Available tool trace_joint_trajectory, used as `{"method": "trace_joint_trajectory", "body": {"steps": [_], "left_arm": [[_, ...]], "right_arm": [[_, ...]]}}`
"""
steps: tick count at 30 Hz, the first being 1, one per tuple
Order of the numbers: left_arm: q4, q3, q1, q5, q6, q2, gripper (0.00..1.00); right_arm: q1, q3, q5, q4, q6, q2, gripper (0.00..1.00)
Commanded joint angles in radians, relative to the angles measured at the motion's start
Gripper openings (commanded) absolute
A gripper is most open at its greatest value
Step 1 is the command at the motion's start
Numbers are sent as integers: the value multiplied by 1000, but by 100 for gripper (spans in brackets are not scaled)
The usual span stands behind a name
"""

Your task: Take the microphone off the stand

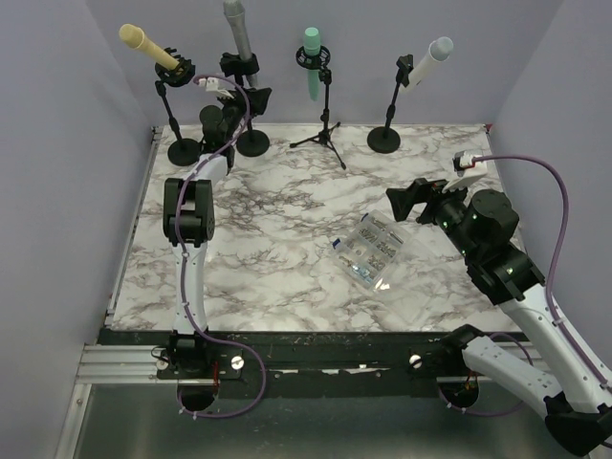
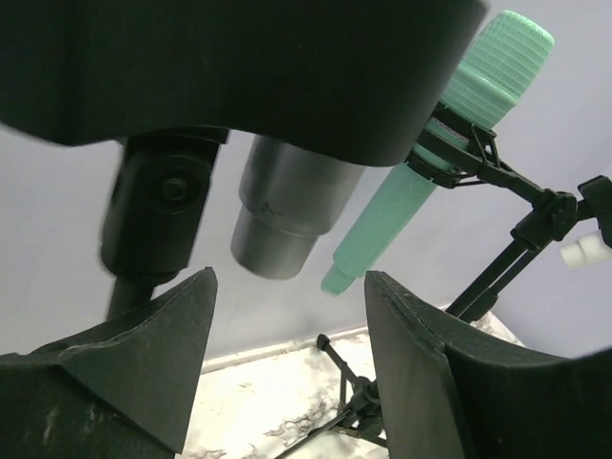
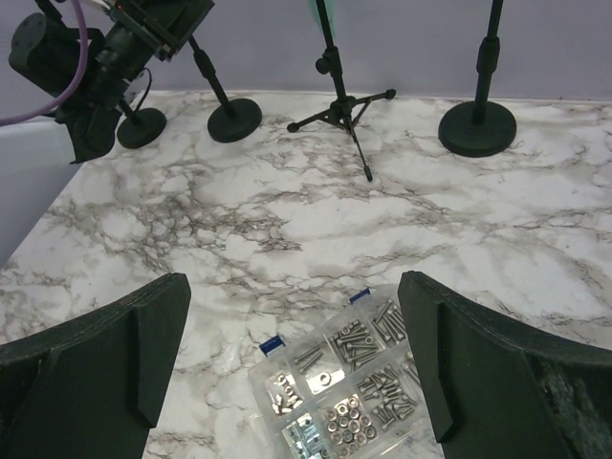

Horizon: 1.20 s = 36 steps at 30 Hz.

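Observation:
The grey microphone stand's pole is outside my open left fingers; I need to move over, grip below the black clip [image 2: 134,287].
Four microphones stand in holders along the back wall: yellow [image 1: 143,43], grey [image 1: 237,29], green [image 1: 312,62] and white [image 1: 430,59]. My left gripper [image 1: 244,96] is open and reaches up at the grey microphone's stand. In the left wrist view the grey microphone's lower end [image 2: 287,215] hangs just above the gap of the open left gripper [image 2: 292,335], beside its black clip [image 2: 158,206]; nothing is held. The green microphone [image 2: 430,163] shows to the right. My right gripper [image 1: 411,196] is open and empty above the table's right half.
A clear parts box [image 1: 378,253] of screws and nuts lies on the marble table [image 1: 268,258], right under the right gripper [image 3: 296,354]. The green microphone's tripod [image 3: 339,115] and round stand bases [image 3: 478,124] [image 3: 234,120] stand at the back.

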Motion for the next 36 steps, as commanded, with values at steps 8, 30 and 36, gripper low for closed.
{"method": "trace_joint_trajectory", "body": {"steps": [8, 30, 36], "left_arm": [[3, -2, -14, -54, -40, 14, 29], [112, -348, -8, -77, -5, -183, 45], [105, -370, 16, -93, -47, -193, 83]], "right_arm": [[-5, -16, 25, 29, -14, -6, 100], [-6, 0, 18, -5, 9, -52, 100], [-4, 8, 15, -3, 6, -44, 100]]}}
